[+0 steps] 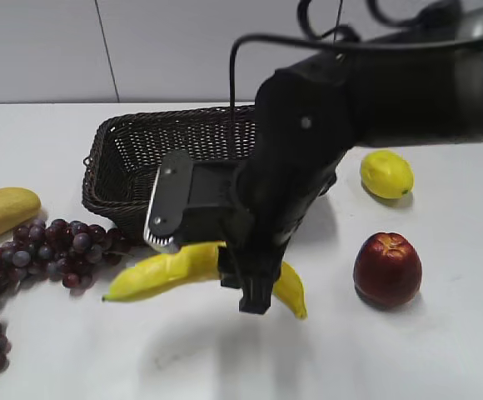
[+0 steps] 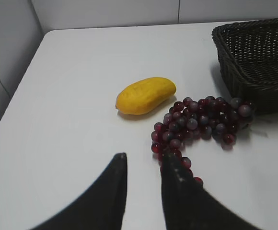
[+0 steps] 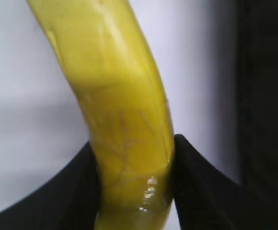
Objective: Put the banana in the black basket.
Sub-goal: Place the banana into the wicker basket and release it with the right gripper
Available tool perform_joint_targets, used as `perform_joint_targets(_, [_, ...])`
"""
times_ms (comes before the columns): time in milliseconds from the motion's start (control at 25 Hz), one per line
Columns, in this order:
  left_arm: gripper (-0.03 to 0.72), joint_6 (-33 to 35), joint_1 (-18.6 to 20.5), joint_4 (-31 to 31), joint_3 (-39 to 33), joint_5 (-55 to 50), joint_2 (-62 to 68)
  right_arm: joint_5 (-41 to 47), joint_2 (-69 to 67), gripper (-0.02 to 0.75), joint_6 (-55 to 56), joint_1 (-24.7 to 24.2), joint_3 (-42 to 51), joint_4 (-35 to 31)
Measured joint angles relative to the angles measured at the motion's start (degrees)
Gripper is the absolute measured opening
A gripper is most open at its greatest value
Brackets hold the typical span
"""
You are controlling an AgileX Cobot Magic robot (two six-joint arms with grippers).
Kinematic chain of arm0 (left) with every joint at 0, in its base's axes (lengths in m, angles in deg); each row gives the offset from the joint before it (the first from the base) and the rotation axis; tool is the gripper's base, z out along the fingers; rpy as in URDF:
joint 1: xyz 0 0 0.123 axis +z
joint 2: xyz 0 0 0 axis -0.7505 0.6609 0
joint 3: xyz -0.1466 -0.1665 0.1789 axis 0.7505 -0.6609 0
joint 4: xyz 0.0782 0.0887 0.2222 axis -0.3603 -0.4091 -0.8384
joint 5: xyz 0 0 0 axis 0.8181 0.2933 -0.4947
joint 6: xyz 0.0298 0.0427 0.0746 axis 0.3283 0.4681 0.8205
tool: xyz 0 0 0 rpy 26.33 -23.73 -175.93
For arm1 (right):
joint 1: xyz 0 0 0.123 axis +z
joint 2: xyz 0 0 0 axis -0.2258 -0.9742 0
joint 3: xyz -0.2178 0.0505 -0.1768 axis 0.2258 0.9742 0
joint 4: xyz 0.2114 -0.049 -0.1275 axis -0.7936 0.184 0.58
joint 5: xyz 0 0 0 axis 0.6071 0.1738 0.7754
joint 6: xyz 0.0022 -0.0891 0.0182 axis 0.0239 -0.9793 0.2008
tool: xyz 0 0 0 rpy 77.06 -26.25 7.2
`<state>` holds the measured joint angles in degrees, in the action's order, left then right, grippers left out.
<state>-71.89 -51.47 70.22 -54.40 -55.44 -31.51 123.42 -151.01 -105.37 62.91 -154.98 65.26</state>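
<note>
Next, I let go of the banana with my right gripper inside the black basket (image 1: 193,170), near the basket's middle. The banana is now just in front of it.
The banana (image 1: 166,271) is long, curved and bright yellow. My right gripper (image 1: 250,287) is shut on its middle and holds it a little above the table, just in front of the black basket (image 1: 133,154); a shadow lies below it. In the right wrist view the banana (image 3: 115,86) fills the gap between the two fingers (image 3: 134,148). The basket is a dark woven rectangle and looks empty in the part that shows; my right arm hides its right half. My left gripper (image 2: 146,163) is open and empty above the table, left of the basket (image 2: 254,52).
A bunch of dark red grapes (image 1: 50,246) (image 2: 201,122) lies left of the basket's front. A stubby pale yellow fruit (image 1: 0,210) (image 2: 145,95) lies at far left. A lemon (image 1: 385,173) and a red apple (image 1: 387,268) lie at right.
</note>
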Motion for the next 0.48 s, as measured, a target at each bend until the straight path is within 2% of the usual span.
perform_joint_targets(200, [0.239,0.0,0.0,0.0,0.0,0.0,0.0,-9.68,6.37,0.321,0.0,-1.35,-0.94,7.53])
perform_joint_targets(480, [0.239,0.0,0.0,0.0,0.0,0.05,0.0,-16.67,0.11,0.321,0.0,-8.23,-10.15,13.04])
